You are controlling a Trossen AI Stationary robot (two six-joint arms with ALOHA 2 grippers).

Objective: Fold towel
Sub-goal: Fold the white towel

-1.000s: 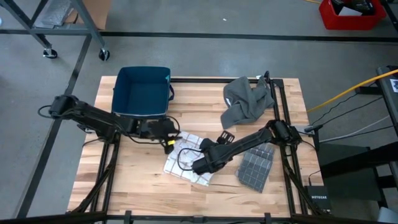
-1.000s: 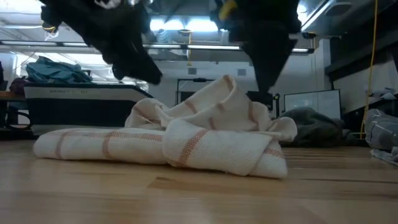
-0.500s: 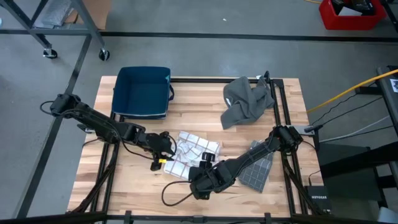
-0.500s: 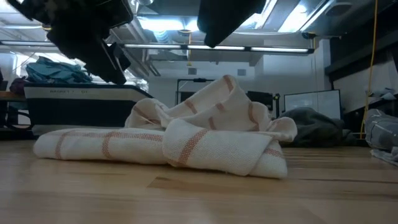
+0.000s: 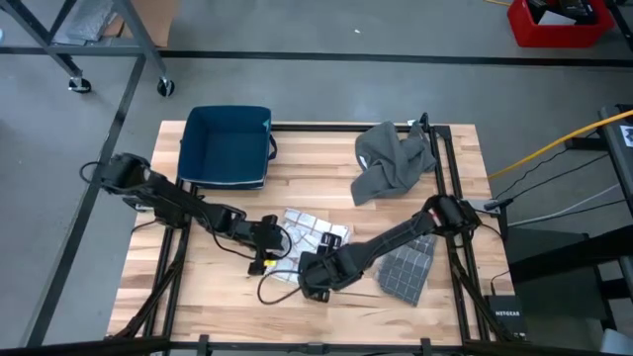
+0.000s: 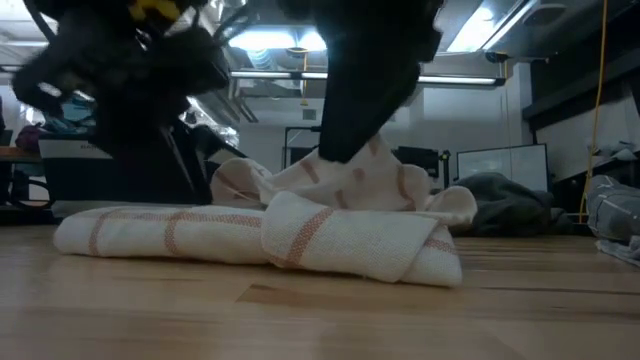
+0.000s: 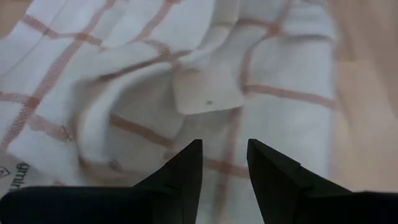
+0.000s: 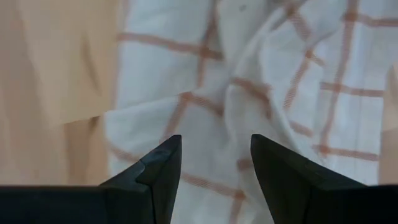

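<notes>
The towel has its near edge [image 5: 295,284] [image 8: 111,144] facing the bare wood. My right gripper needs to grab the towel there next.
The towel [image 5: 316,235], white with thin red checks, lies crumpled in the middle of the table. In the low view the towel [image 6: 300,235] rests in rumpled folds, one fold humped up at the centre. My left gripper [image 5: 275,247] is at its left side, open, with its fingers [image 7: 186,163] slanting down over the cloth [image 7: 205,93]. My right gripper [image 5: 309,275] is at the towel's near edge, open and pointing steeply down over the cloth [image 8: 249,81]. I cannot see either gripper touching the towel.
A dark blue bin [image 5: 227,146] stands at the far left of the table. A crumpled grey cloth [image 5: 394,158] lies at the far right. A grey checked cloth [image 5: 407,267] lies flat to the right of the towel. Bare wood [image 5: 198,287] lies at the near left.
Both grippers have come toward the table's near edge and down over the towel, each tipping and rolling at the wrist. The right one swung out nearer, then came back toward the towel's near edge. The towel has kept its shape and place.
</notes>
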